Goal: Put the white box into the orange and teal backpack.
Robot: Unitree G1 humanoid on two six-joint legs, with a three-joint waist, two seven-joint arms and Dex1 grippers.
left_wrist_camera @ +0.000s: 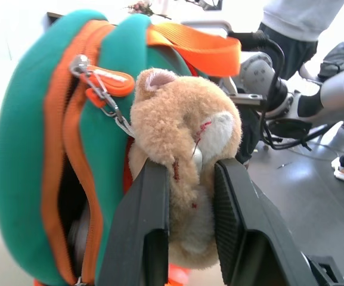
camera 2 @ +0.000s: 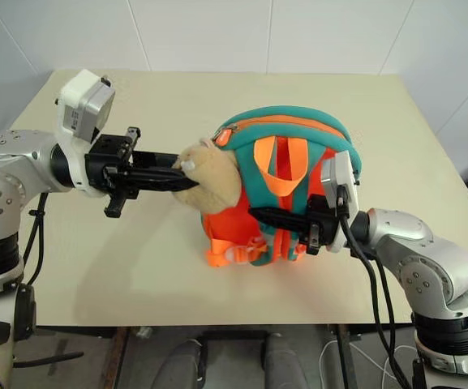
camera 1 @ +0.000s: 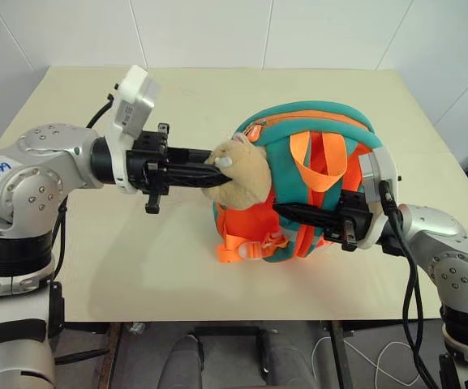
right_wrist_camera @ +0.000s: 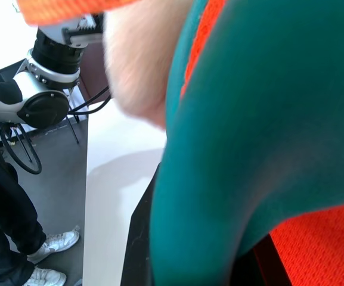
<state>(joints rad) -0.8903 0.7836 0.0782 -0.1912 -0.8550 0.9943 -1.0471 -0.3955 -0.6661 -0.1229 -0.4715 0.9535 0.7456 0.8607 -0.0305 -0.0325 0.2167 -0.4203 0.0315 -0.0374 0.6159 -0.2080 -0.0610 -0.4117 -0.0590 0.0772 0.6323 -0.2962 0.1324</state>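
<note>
My left gripper needs to release the tan plush toy low (camera 1: 203, 219) beside the backpack, close to its orange strap buckle.
The orange and teal backpack (camera 1: 315, 130) stands upright at the middle of the table, strap side facing me, held between my two arms. Its tan plush toy (camera 1: 242, 174) hangs off its left side. My left gripper (camera 1: 217, 174) comes in level from the left and is shut on the plush toy (left_wrist_camera: 183, 125), one black finger (left_wrist_camera: 142, 226) on each side of it. My right gripper (camera 1: 286, 212) reaches in from the right, shut on a teal strap (right_wrist_camera: 231, 149) low on the backpack. The top zip (left_wrist_camera: 70, 179) gapes open. The white box is out of view.
The beige table (camera 1: 136, 259) has bare surface to the left of and behind the backpack, and its front edge is close below the bag. A person stands on the near side of the table; legs and white shoes (right_wrist_camera: 46, 244) are beside it.
</note>
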